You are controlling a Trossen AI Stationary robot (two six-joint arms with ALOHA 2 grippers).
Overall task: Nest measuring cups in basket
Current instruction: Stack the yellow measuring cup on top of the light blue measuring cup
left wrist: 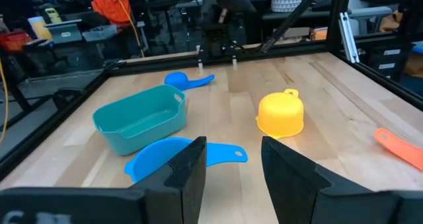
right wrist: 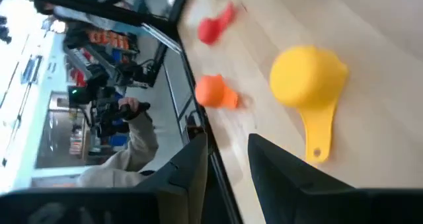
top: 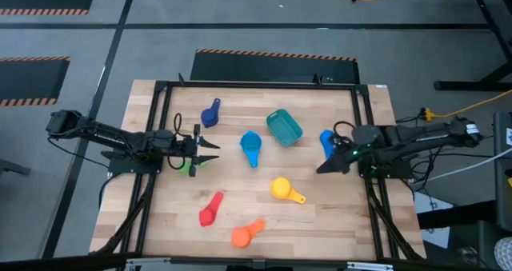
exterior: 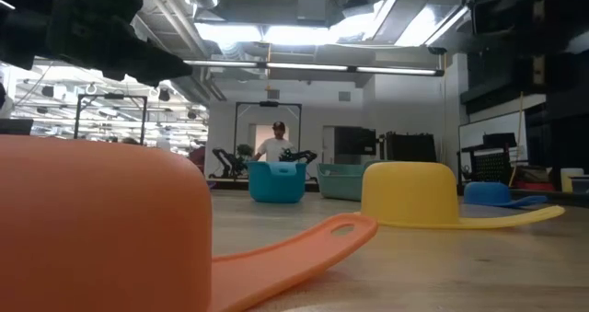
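The robot's right gripper needs to next go to the yellow cup and close on the loose end of its handle (top: 302,199) (right wrist: 318,149).
The teal basket (top: 284,127) (left wrist: 139,121) stands on the table past its middle, with nothing in it. Around it lie the measuring cups: dark blue (top: 210,113), light blue (top: 251,147) (left wrist: 158,161), another blue (top: 326,141), yellow (top: 284,189) (right wrist: 309,78), red (top: 211,209) and orange (top: 246,234) (exterior: 101,229). A green cup (top: 194,165) shows partly under my left gripper (top: 212,152) (left wrist: 234,145), which is open at the table's left and points level toward the basket. My right gripper (top: 324,169) (right wrist: 228,141) is open at the right, rolled on its side, and points toward the yellow cup.
A black frame (top: 256,85) runs around the table's edges. Bare wood lies between the yellow and red cups and along the near edge. A person (exterior: 276,144) stands far behind the table, and another person (right wrist: 132,138) sits beyond its edge.
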